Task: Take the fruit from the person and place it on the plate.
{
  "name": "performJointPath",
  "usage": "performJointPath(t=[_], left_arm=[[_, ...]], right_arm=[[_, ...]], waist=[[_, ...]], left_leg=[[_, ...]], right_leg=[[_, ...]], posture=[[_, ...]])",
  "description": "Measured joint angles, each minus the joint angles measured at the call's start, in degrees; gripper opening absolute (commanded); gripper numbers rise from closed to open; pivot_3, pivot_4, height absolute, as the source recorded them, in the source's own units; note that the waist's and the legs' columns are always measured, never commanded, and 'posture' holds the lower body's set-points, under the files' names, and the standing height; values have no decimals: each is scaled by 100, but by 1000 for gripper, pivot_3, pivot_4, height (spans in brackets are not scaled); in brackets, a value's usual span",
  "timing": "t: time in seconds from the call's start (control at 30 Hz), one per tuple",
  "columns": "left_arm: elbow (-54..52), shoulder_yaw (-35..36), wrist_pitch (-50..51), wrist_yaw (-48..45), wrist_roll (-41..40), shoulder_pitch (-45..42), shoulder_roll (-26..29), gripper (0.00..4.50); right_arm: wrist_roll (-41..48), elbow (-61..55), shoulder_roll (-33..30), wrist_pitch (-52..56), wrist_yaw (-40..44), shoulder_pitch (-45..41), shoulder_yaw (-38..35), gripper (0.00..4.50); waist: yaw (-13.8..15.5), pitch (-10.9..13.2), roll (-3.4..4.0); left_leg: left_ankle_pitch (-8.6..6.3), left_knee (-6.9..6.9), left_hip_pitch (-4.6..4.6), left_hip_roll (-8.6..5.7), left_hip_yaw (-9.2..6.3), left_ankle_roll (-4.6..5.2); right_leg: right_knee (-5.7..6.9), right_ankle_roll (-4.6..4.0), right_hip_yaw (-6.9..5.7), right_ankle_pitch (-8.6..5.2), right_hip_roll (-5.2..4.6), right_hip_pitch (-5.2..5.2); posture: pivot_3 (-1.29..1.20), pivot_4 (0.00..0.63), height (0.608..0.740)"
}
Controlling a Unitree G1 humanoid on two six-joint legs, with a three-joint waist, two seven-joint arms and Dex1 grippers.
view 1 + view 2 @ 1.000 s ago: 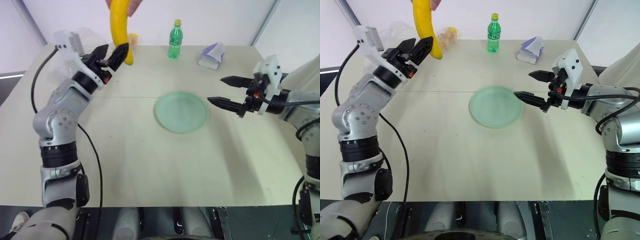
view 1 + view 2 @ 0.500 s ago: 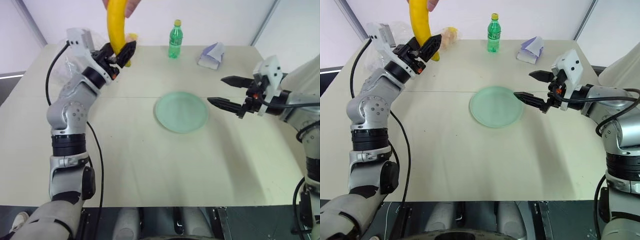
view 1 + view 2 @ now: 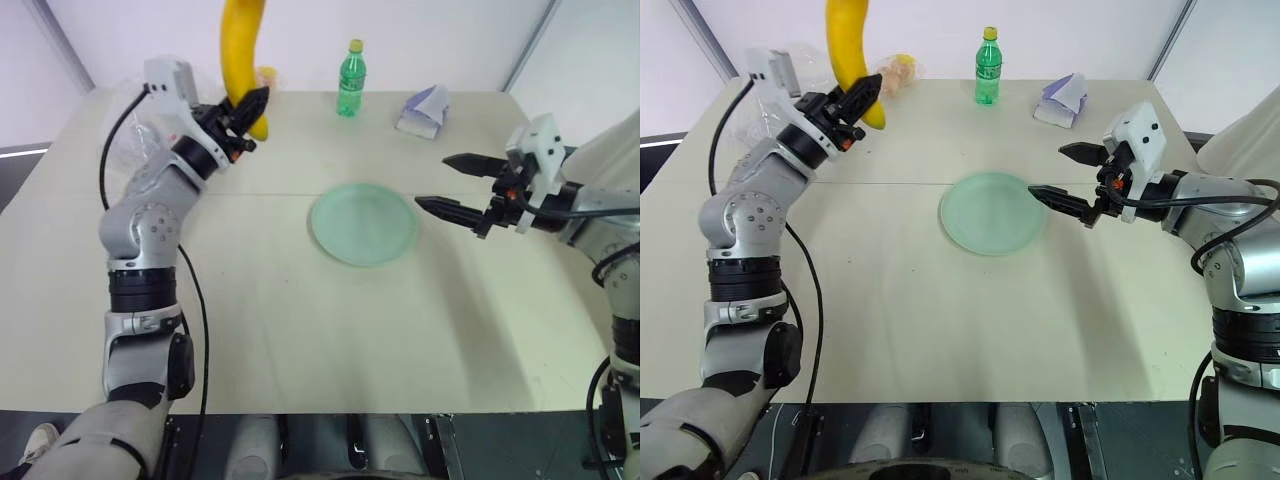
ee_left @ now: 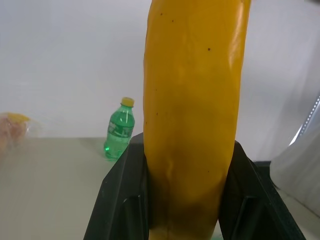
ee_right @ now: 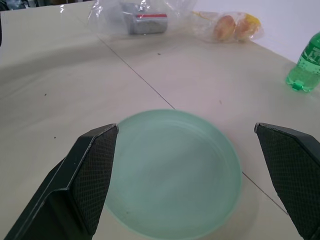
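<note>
Next, the left gripper releases the banana on the far part of the pale green plate [image 3: 346, 200], toward the green bottle.
The fruit, a long yellow banana [image 3: 242, 50], hangs upright over the far left of the table. Its upper end runs past the top of the head views. My left gripper [image 3: 246, 104] is shut on its lower part. In the left wrist view the black fingers [image 4: 124, 192] press against both sides of the banana [image 4: 192, 115]. A person's shoe is in view at the lower left. The pale green plate [image 3: 363, 223] lies flat at the table's middle. My right gripper [image 3: 432, 180] hovers open just past the plate's right rim, holding nothing. The right wrist view looks down on the plate [image 5: 175, 175].
A green bottle [image 3: 350, 78] stands at the far edge. A purple-and-white packet [image 3: 423, 110] lies to its right. A clear bag of small orange fruits [image 3: 897, 70] sits behind the banana, and another clear bag [image 5: 145, 17] lies at the far left.
My left gripper moved right onto the banana and shut on it. The person's hand, earlier at the banana's top, has gone from view. My right arm has not moved.
</note>
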Motion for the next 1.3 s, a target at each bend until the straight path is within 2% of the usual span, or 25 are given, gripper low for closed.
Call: performJointPath(t=[0.2, 0.33, 0.4, 0.53, 0.77, 0.8, 0.93, 0.97, 1.13, 1.3], left_arm=[[307, -148, 564, 398, -106, 2, -958, 1156], [1130, 96, 1297, 1135, -515, -53, -2042, 1156], [1501, 169, 1569, 1414, -624, -82, -2331, 1156], [1905, 120, 1790, 1745, -559, -111, -2693, 1156], [2080, 215, 2084, 2328, -523, 60, -2714, 1156], [2065, 216, 2143, 2351, -532, 72, -2715, 2143], [1858, 210, 2265, 2388, -590, 77, -2717, 4142], [1812, 209, 2289, 2389, -616, 76, -2718, 4461], [1742, 187, 2351, 2399, -656, 77, -2715, 4461], [1366, -138, 2493, 1969, -564, 74, -2485, 4461]], right_arm=[[-23, -148, -168, 31, -57, 350, -118, 4500], [89, -630, -217, 249, -259, 743, -464, 4500], [161, -830, -220, 352, -345, 889, -603, 4500], [285, -1127, -221, 581, -538, 1223, -898, 4500], [491, -1487, -221, 808, -744, 1501, -1164, 4500], [514, -1524, -221, 825, -774, 1533, -1186, 4500], [539, -1580, -218, 848, -850, 1582, -1187, 4500], [541, -1580, -218, 848, -867, 1581, -1187, 4500], [542, -1568, -218, 840, -877, 1576, -1173, 4500], [530, -1449, -219, 752, -837, 1376, -1022, 4500]], waist=[[108, 0, -1], [111, 2, -4], [77, 3, -6], [43, 2, -4], [87, 2, -4], [96, 2, -4], [97, 2, -4], [96, 2, -3], [95, 1, -2], [93, 1, -2]], left_leg=[[0, 5, -1, -4, 0, 0], [0, 6, -2, -7, -6, 1], [-1, 4, 0, -6, -9, 1], [-1, -3, 6, -4, -15, 2], [-1, -1, 4, -5, -16, 2], [-1, -1, 3, -5, -16, 1], [-1, 1, 5, -8, -14, 2], [-1, 1, 6, -8, -15, 2], [-1, 1, 6, -8, -17, 2], [-1, 1, 5, -8, -17, 1]], right_leg=[[-1, 1, 0, 0, -2, 2], [-5, 2, -3, 0, -3, 8], [-4, 2, -1, 0, 1, 4], [-2, 0, -2, -1, 10, 4], [-3, 0, -2, -1, 7, 4], [-3, 0, -2, -1, 7, 4], [-4, 0, -2, -1, 2, 8], [-4, 0, -2, -1, 3, 9], [-4, 0, -2, -1, 4, 10], [-3, 0, -2, -1, 5, 8]], posture=[[0, 150, 731], [0, 150, 731], [0, 150, 731], [0, 150, 731], [0, 150, 731], [0, 150, 731], [0, 150, 731], [0, 150, 731], [0, 150, 731], [0, 150, 731]])
